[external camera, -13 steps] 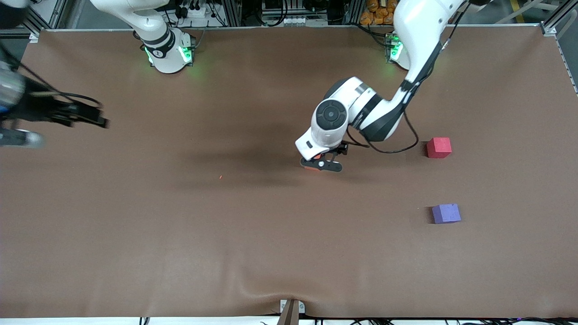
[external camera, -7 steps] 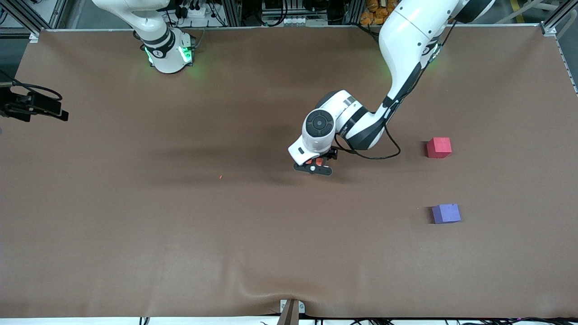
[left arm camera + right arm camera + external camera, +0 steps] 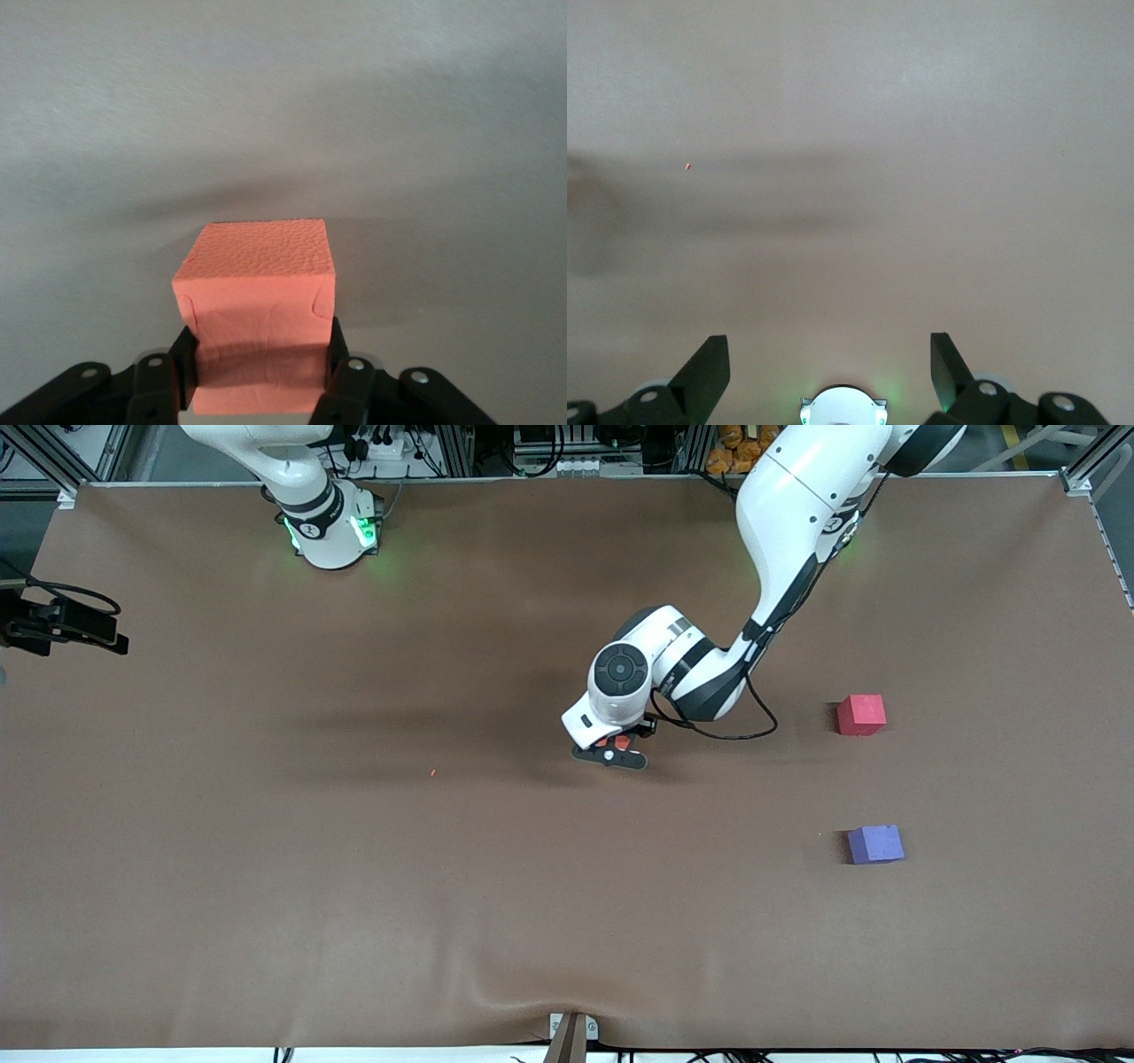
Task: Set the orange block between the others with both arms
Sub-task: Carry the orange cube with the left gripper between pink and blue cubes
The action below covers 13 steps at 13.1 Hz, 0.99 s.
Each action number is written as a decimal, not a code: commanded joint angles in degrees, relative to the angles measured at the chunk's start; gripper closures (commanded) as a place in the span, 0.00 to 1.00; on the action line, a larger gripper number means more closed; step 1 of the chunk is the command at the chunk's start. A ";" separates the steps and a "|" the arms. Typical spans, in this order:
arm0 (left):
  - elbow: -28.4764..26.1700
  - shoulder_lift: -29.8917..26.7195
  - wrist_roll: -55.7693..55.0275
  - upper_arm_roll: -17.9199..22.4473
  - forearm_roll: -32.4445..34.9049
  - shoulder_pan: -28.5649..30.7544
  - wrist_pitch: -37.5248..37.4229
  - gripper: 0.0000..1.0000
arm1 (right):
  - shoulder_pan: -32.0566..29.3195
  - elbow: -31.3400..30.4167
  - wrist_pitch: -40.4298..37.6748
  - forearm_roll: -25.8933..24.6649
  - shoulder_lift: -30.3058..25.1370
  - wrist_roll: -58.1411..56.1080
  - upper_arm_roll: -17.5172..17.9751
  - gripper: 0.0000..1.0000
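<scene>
Next, I release the orange block from my left gripper in the gap (image 3: 868, 782) between the pinkish-red cube and the purple-blue cube.
My left gripper (image 3: 611, 751) is down at the middle of the table, shut on the orange block (image 3: 623, 741). In the left wrist view the orange block (image 3: 257, 283) fills the space between the fingers (image 3: 338, 354), which press its two sides. The others stand toward the left arm's end: the pinkish-red cube (image 3: 861, 715), and the purple-blue cube (image 3: 875, 843) nearer to the front camera, with a gap between them. My right gripper (image 3: 75, 629) hangs open over the table's edge at the right arm's end. The right wrist view shows that gripper (image 3: 828, 354) holding nothing.
The brown mat (image 3: 354, 886) covers the whole table. A tiny orange crumb (image 3: 433, 772) lies on it toward the right arm's end. A metal clamp (image 3: 571, 1032) sits at the mat's edge nearest the front camera. The right arm's green-lit base (image 3: 843, 409) shows in its wrist view.
The left gripper has closed on the orange block after shifting slightly toward the right arm's end. The right arm has drawn back to the table's edge and now holds still.
</scene>
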 commanded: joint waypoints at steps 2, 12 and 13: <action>-0.36 -7.41 -0.11 1.02 3.27 6.91 -9.55 1.00 | -0.29 -0.22 -0.57 -1.31 -0.78 -0.36 0.63 0.00; -14.76 -18.33 25.27 0.49 5.91 35.64 -5.38 1.00 | 1.02 -0.22 -0.49 -0.78 -0.43 -0.09 0.63 0.00; -16.08 -18.16 28.25 0.49 5.91 38.28 -3.09 1.00 | 1.89 -0.13 -0.49 -0.78 -0.43 -0.01 0.63 0.00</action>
